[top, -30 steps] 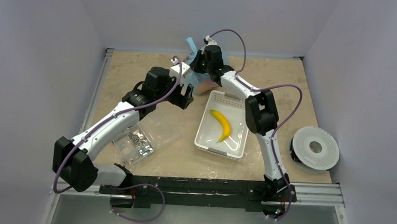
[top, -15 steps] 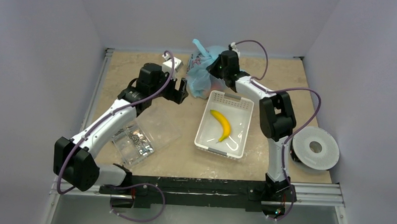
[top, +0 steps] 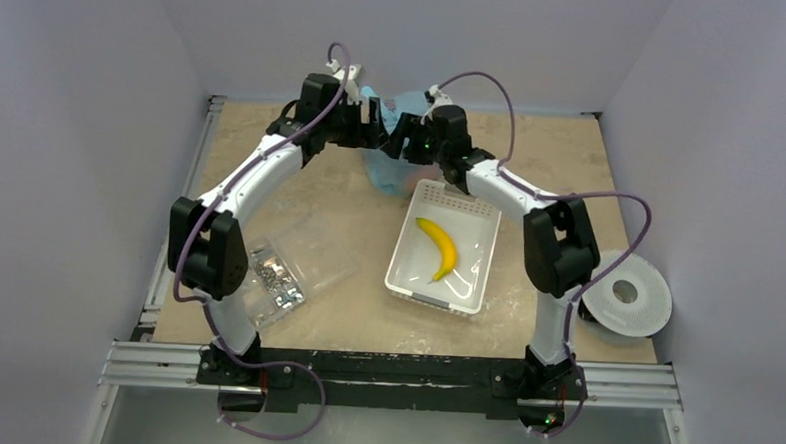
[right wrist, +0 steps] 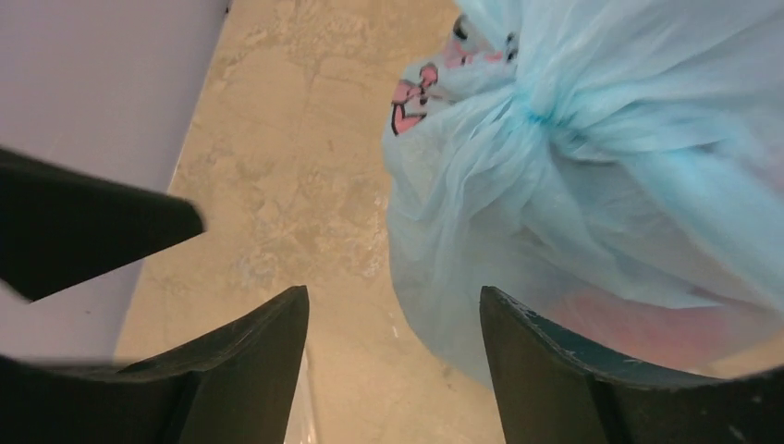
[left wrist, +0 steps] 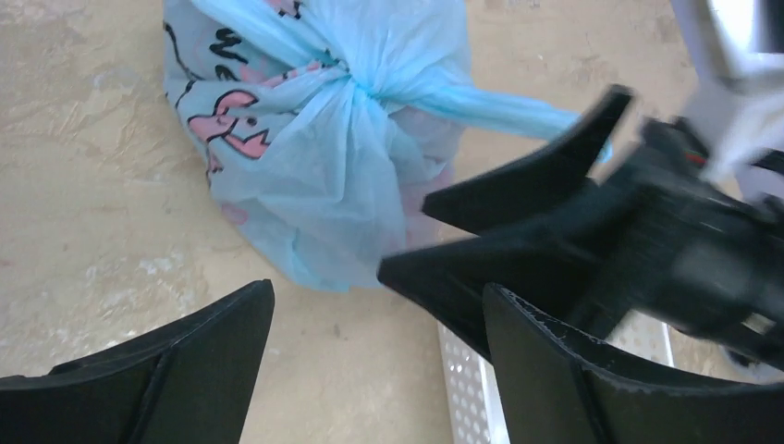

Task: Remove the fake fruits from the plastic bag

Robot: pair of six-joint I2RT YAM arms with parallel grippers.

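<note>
The light-blue plastic bag has a knot, and my right gripper should close on the loose plastic (top: 405,111) (right wrist: 578,67) just above that knot.
The light-blue plastic bag (top: 389,172) sits knotted shut on the table at the back, with a pink-and-black print (left wrist: 226,111) on its side. The fake fruits are hidden inside it. Only a reddish blur (right wrist: 647,324) shows through the film. My left gripper (left wrist: 379,305) hangs open just above and in front of the bag, nothing between its fingers. My right gripper (right wrist: 393,305) is open too, beside the bag's lower edge and holding nothing. In the top view the left gripper (top: 378,121) and right gripper (top: 405,137) face each other closely over the bag.
A white perforated basket (top: 421,283) holding a yellow banana (top: 438,247) stands just in front of the bag. A clear packet of metal bits (top: 276,282) lies at the left. A white spool (top: 623,292) sits at the right edge. The back wall is close behind the bag.
My right gripper has opened and let go of the bag, which now rests on the table. My left arm has swung to the back, bringing its gripper over the bag.
</note>
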